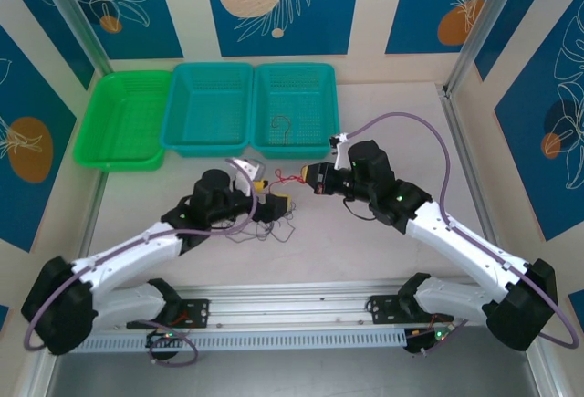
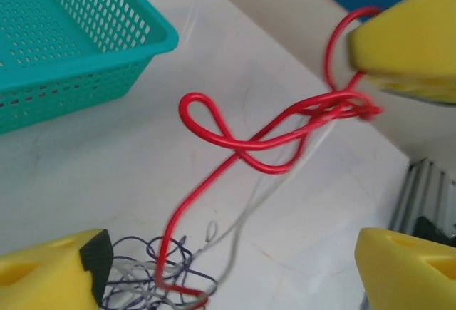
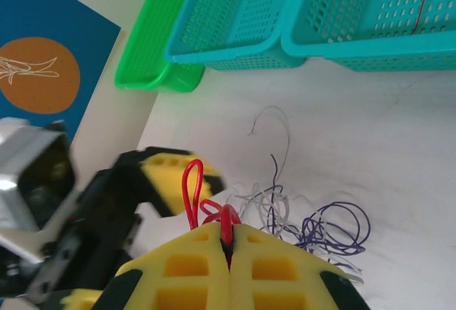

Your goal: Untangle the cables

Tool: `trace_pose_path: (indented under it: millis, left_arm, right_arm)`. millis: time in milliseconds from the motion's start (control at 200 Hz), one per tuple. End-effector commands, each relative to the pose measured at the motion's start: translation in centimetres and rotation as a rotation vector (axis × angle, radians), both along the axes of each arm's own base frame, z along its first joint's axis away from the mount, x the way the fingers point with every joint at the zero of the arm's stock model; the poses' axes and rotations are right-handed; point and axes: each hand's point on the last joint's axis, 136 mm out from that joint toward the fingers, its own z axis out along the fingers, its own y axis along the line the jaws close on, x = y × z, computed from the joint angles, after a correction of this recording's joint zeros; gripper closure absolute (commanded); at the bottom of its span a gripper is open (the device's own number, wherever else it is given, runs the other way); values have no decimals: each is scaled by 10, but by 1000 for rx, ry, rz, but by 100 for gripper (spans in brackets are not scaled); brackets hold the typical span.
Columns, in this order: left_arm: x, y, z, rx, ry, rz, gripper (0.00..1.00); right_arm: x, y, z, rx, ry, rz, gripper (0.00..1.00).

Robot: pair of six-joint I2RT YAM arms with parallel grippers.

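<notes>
My right gripper is to put the red cable, now hanging in loops above the table, in the second teal basket (image 1: 298, 107). It will let go of it there, just behind the thin brownish wire.
A red cable (image 2: 242, 146) hangs in loops above the table, with a whitish wire (image 2: 246, 214) behind it in the left wrist view. My right gripper (image 3: 229, 233) is shut on the red cable's upper end (image 3: 226, 219), and its yellow pad (image 2: 406, 39) shows at the top right of the left wrist view. The red cable runs down into a tangle (image 2: 146, 281) of dark purple and whitish wires lying on the table (image 1: 274, 230). My left gripper (image 2: 228, 271) stands open just above that tangle, with its fingers (image 2: 50, 271) wide apart and nothing held. From above, the two grippers face each other (image 1: 274, 203) (image 1: 315, 178).
Three mesh baskets line the back of the table: a green one (image 1: 128, 155), a teal one (image 1: 208, 146) and a second teal one (image 1: 294, 149). A thin brownish wire (image 1: 281, 128) lies in the second teal one. An aluminium rail (image 1: 292, 310) runs along the near edge.
</notes>
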Motion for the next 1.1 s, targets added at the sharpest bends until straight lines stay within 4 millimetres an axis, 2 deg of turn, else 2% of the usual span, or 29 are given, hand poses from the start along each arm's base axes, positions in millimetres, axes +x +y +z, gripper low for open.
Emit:
trace_pose_path:
  millis: [0,30,65,160,200,250,335,445,510,705,865,910,980,1010,1045,1095]
  left_arm:
    - [-3,-29,1,-26,-81,-132,0]
    - [-3,-35,-6,-9,-67,-155,1]
    - [3,-37,-16,18,-57,-128,11]
    - [23,-25,-42,86,-19,15,65]
    - [32,-13,-56,135,7,102,79]
    - [39,4,-76,207,47,201,87]
    - [46,34,-107,318,123,350,91]
    - [44,64,-138,363,233,460,91]
    - [42,72,-147,339,271,489,92]
    - [41,97,-150,318,304,577,96]
    - [39,121,-146,301,327,631,93]
    - [38,122,-139,279,321,620,81]
    - [36,113,-118,239,271,547,43]
    - [34,109,-106,223,245,514,32]
    - [33,107,-92,209,213,493,24]
    - [31,108,-72,209,174,478,17]
  right_arm:
    - [-7,10,26,83,-7,38,100]
    - [-7,10,28,94,-4,36,100]
    - [-6,9,28,100,0,28,100]
    - [-3,-1,33,132,24,-19,100]
    - [0,-10,38,165,37,-50,100]
    - [4,-25,45,212,55,-100,100]
    - [11,-55,58,304,72,-183,100]
    - [17,-91,70,415,96,-270,100]
    - [16,-106,74,444,93,-300,100]
    - [12,-136,73,443,83,-378,100]
    - [8,-150,77,415,41,-415,100]
    - [8,-149,80,403,18,-404,100]
    - [13,-145,88,375,-15,-377,100]
    - [16,-143,91,355,-30,-368,100]
    - [21,-140,95,327,-49,-360,100]
    - [31,-133,99,279,-71,-348,100]
